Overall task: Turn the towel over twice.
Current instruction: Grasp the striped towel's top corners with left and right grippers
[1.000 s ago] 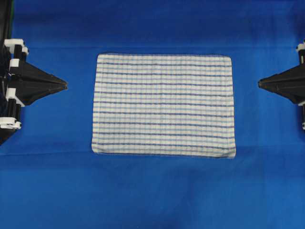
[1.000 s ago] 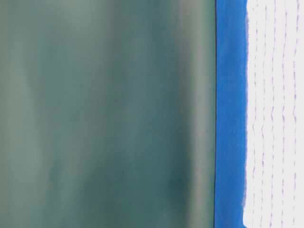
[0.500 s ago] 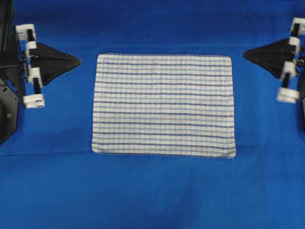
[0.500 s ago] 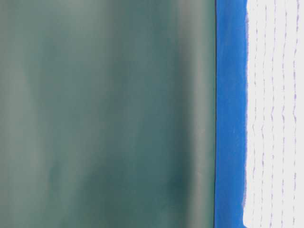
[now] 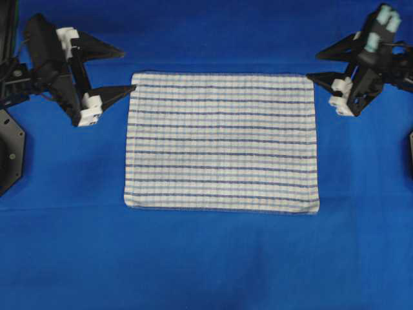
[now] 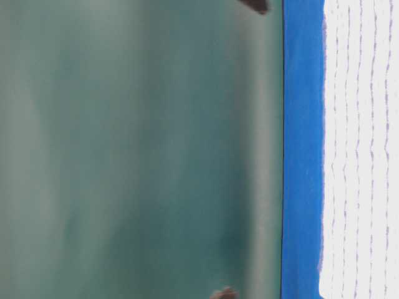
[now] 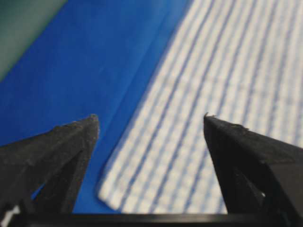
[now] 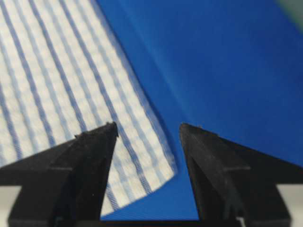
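My left gripper should close next on the towel's far corner (image 5: 137, 77) (image 7: 107, 188) on its own side, because the towel gets turned over from its far edge.
The towel (image 5: 221, 142), white with thin blue stripes, lies flat and spread out in the middle of the blue covering. My left gripper (image 5: 128, 70) is open at the towel's far left corner, one finger beside the edge and the other farther back. The left wrist view has that gripper (image 7: 150, 117) wide open over the corner of the towel (image 7: 227, 71), holding nothing. My right gripper (image 5: 313, 66) is open at the far right corner. In the right wrist view the gripper (image 8: 147, 125) straddles the towel (image 8: 47, 71) corner, above it, nothing between the fingers.
The plain blue table covering (image 5: 206, 258) surrounds the towel on all sides, with wide room in front. Black arm bases stand at the left edge (image 5: 10, 148) and right edge (image 5: 410, 152). A green backdrop (image 6: 137, 149) rises behind the table.
Both grippers have gone from shut to open. Each has swung inward and toward the far side, ending at the towel's far corners. The towel has not moved.
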